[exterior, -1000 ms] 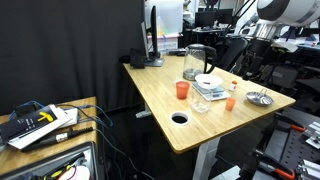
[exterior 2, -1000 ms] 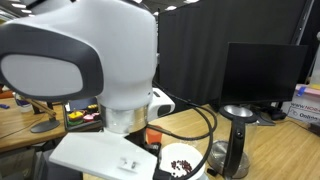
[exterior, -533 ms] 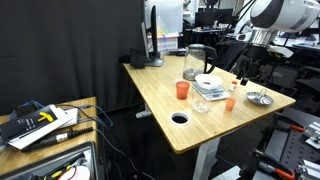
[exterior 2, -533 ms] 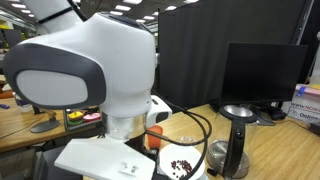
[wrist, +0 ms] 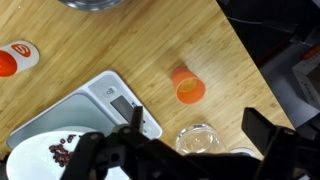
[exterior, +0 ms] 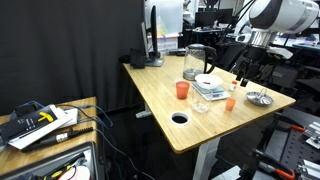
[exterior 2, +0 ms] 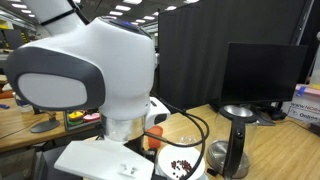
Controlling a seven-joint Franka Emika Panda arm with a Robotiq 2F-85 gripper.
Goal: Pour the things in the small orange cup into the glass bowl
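The robot's gripper will next move down to the small orange cup's upper sides (exterior: 230, 101) (wrist: 189, 90), near the cup's rim, and close there.
The small orange cup (exterior: 230, 102) stands upright near the table's front edge, between the glass bowl (exterior: 201, 104) and a metal dish (exterior: 259, 98). In the wrist view the small orange cup (wrist: 187, 87) is at centre right, and the clear glass bowl (wrist: 200, 138) is just below it, partly behind my fingers. My gripper (wrist: 197, 122) is open and empty. In an exterior view my gripper (exterior: 240, 76) hangs above the table, behind the small cup and clear of it. What the cup holds cannot be made out.
A white bowl of dark beans (wrist: 60, 155) sits on a scale (wrist: 115, 100). A larger, redder orange cup (exterior: 181, 90), a kettle (exterior: 196, 62) and a small orange bottle (wrist: 12, 60) are also on the table. The table edge (wrist: 255, 60) is close. The arm's body (exterior 2: 90, 70) fills an exterior view.
The arm has come down and slightly inward over the table during the last second. It has hardly moved in the last half second. Nothing on the table has moved.
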